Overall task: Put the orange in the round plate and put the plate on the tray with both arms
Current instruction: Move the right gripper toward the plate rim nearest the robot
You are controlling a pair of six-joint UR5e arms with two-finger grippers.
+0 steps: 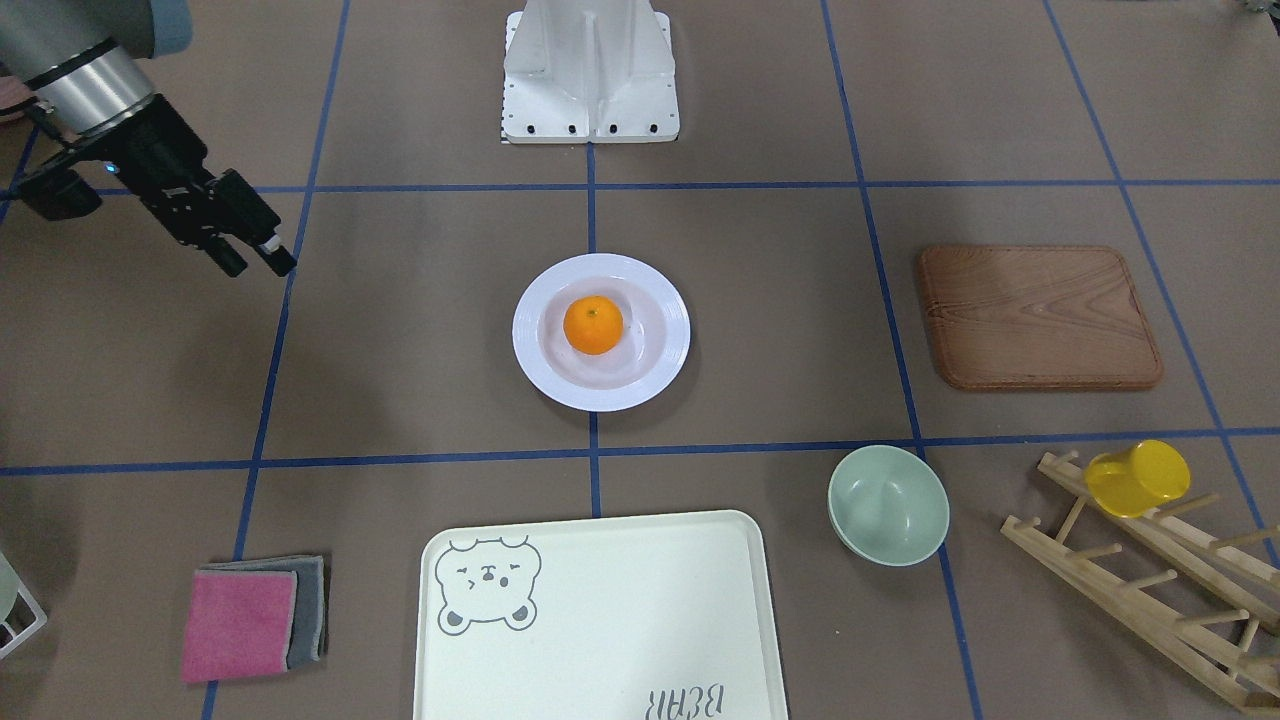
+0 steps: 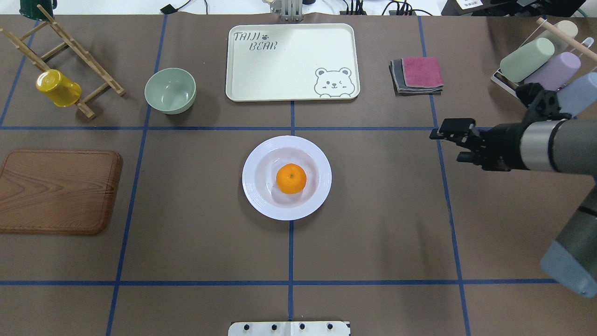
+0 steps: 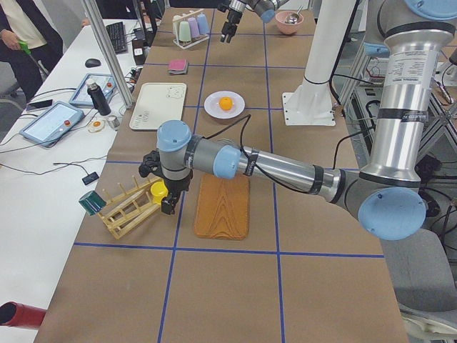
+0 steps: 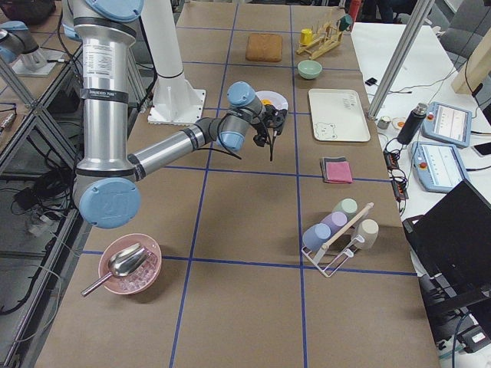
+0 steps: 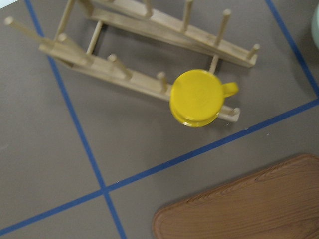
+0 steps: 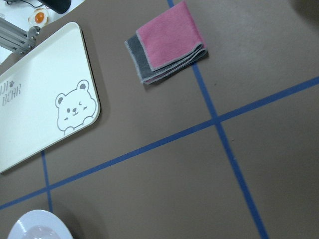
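The fingers of my right gripper will close on the rim of the white round plate [image 1: 542, 284], on the side that faces that gripper and the robot's base mount.
The orange [image 1: 593, 324] rests in the sunken centre of the white round plate [image 1: 660, 370] at the table's middle, also seen from overhead as the orange [image 2: 291, 178] in the plate [image 2: 254, 196]. The cream bear tray [image 2: 289, 60] lies beyond the plate, with nothing on it. My right gripper [image 1: 258, 262] hovers open and holds nothing, well off to the plate's side [image 2: 447, 145]. Only the exterior left view shows my left gripper [image 3: 169, 204], over the yellow cup, and I cannot tell whether it is open or shut.
A brown wooden board [image 2: 56, 190], a pale green bowl [image 2: 170, 90] and a wooden rack with a yellow cup [image 2: 58, 87] occupy the left side. Folded pink and grey cloths [image 2: 417, 74] and a rack of pastel cups [image 2: 541, 63] sit right. The robot's base mount [image 1: 590, 75] stands behind the plate.
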